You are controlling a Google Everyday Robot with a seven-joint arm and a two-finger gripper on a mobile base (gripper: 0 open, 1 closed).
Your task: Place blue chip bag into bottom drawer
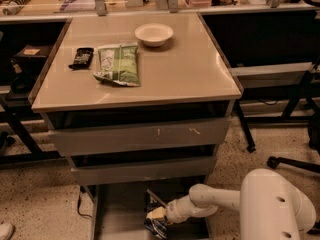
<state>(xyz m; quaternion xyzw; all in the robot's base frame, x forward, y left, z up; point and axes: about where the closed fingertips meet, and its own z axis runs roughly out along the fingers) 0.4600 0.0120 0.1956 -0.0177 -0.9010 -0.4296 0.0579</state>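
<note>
My gripper will release the blue chip bag on the bottom drawer's inside, midway [152, 225] between its sides.
The bottom drawer [117, 209] is pulled open under the cabinet, a shallow grey tray near the floor. The blue chip bag [154, 215] is down in it near the middle, dark and crinkled with a pale end. My gripper [158, 215] reaches in from the right on the white arm [210, 203] and sits right at the bag, low over the drawer floor. The fingers are hidden against the bag.
On the cabinet top lie a green and white snack bag [118, 64], a small dark bar [81, 57] and a white bowl [154, 34]. The two upper drawers [140, 136] are closed. Desks with dark shelves stand left and right; a chair base [292, 163] is at right.
</note>
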